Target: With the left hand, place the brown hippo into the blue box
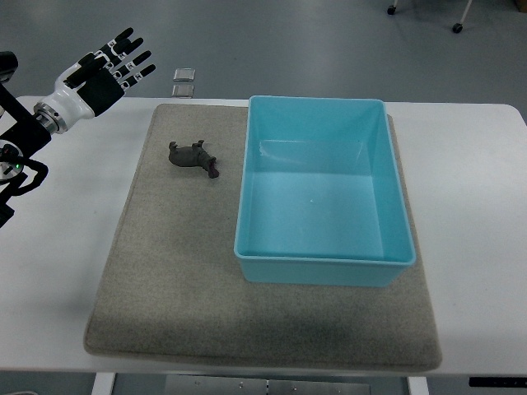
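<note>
My left gripper needs to grip the body of the dark grey hippo [188, 156], and its end nearest the blue box will stick out of the fingers.
A small dark grey hippo [194, 157] lies on the grey mat [165, 271], just left of the blue box [323, 262]. The box is a light blue open tub with nothing inside it. My left hand [114, 67] hovers at the upper left, above the table's far left corner, well away from the hippo. Its fingers are spread and hold nothing. The right arm does not show.
The white table [58, 288] carries the mat and the box. Two small clear squares [183, 82] lie on the floor beyond the table's far edge. Chair wheels [457, 27] show at the top right.
</note>
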Controlling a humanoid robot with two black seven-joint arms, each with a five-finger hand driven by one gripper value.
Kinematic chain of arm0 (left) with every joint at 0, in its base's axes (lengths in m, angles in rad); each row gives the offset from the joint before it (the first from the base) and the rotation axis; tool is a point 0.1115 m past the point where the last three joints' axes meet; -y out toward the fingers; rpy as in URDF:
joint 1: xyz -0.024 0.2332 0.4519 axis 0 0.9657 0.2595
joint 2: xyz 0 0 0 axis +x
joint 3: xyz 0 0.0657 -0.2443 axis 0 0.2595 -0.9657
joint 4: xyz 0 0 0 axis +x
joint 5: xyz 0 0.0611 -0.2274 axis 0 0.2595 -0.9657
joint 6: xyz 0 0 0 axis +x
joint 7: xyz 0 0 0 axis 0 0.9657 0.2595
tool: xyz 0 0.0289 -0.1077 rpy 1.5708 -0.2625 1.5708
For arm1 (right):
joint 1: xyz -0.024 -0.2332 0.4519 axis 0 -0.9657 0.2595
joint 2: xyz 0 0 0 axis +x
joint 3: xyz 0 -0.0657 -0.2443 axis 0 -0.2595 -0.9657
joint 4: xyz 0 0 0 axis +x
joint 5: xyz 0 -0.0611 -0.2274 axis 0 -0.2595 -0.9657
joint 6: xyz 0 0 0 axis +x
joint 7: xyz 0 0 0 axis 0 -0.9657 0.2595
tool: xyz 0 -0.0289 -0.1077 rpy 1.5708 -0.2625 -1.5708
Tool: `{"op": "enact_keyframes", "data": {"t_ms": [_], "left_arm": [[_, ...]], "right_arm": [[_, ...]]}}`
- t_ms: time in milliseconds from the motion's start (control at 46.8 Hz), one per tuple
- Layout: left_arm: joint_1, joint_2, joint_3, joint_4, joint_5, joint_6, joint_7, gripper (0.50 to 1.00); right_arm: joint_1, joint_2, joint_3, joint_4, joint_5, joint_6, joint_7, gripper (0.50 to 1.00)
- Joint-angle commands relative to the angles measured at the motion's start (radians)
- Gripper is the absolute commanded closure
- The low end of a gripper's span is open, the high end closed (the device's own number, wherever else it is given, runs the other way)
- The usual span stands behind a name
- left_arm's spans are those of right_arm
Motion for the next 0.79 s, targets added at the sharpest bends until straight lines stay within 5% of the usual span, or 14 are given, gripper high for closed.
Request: {"op": "enact_keyframes", "data": {"t_ms": [0, 769], "left_arm": [[0.000, 0.000, 0.000, 0.000, -0.001, 0.000, 0.000, 0.500], [-0.040, 0.031, 0.103, 0.009, 0.082, 0.000, -0.004, 0.501]], "right_arm": [[0.000, 0.000, 0.000, 0.000, 0.000, 0.000, 0.000, 0.564], [0.001, 0.000, 0.000, 0.000, 0.000, 0.000, 0.000, 0.564]]}}
